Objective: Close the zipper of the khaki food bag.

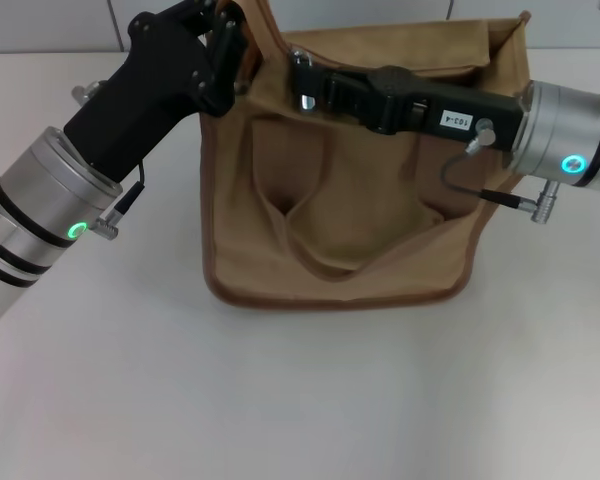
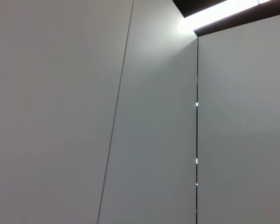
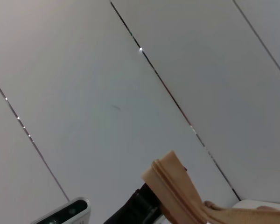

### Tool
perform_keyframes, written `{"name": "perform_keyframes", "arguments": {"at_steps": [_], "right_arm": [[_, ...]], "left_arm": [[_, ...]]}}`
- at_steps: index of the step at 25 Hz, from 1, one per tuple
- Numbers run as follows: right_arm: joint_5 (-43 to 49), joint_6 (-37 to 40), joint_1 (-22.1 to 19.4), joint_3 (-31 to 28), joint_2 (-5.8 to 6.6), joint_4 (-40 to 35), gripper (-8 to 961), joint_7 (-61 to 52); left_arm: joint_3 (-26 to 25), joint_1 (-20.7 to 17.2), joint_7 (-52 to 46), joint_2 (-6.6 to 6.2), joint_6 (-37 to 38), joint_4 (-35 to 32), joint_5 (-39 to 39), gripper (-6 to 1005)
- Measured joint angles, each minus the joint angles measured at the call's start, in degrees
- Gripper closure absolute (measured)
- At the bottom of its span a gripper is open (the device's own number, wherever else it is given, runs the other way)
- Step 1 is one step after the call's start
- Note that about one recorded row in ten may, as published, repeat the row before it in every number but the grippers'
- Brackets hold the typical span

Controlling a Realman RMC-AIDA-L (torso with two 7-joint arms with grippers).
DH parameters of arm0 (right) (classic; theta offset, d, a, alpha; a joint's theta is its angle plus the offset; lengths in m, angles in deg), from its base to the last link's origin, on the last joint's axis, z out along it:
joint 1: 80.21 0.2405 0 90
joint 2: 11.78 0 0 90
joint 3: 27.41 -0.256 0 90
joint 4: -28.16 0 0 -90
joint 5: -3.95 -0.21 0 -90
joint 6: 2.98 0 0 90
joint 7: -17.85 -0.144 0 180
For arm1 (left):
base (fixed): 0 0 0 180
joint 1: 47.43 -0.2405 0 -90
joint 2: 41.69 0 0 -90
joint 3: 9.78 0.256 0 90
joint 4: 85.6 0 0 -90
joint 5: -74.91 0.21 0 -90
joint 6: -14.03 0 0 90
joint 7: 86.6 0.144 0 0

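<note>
Next, I let go of the zipper's pull tab, now on the bag's top panel, with my right gripper, near the end of the bag's top opposite my left gripper [image 1: 456, 89].
The khaki food bag [image 1: 350, 200] stands upright mid-table in the head view, its handle strap drooping down the front. My left gripper [image 1: 235, 45] is at the bag's top left corner, shut on the loose end of the zipper tape there. My right gripper [image 1: 302, 80] reaches in from the right along the bag's top panel and ends near the left end, shut over a small silver piece [image 1: 306, 100] that looks like the zipper's pull tab. The arm hides part of the zipper tape, but its raised end shows at my left gripper. The right wrist view shows the raised end of the zipper tape in the black left gripper [image 3: 135, 207].
The bag rests on a white table [image 1: 300, 400], with bare surface in front and to both sides. A grey panelled wall [image 3: 107, 93] stands behind. The left wrist view shows only wall panels [image 2: 154, 140] and a bright strip light.
</note>
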Motion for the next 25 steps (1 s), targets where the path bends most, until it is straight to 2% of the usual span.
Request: {"name": "perform_keyframes", "arguments": {"at_steps": [6, 18, 25], "right_arm": [[0.2, -0.1, -2.6, -0.1, 0.17, -3.4, 955, -2.4], [1.5, 0.0, -7.1, -2.4, 1.95, -4.6, 955, -5.0], [1.5, 0.5, -10.7, -5.9, 2.85, -4.7, 954, -5.2]], "left_arm": [[-0.5, -0.5, 0.0, -0.12, 0.1, -0.1, 0.0, 954], [-2.8, -2.0, 0.0, -0.23, 0.1, -0.2, 0.0, 953], [-3.3, -2.5, 0.0, -0.33, 0.0, -0.3, 0.0, 952]]}}
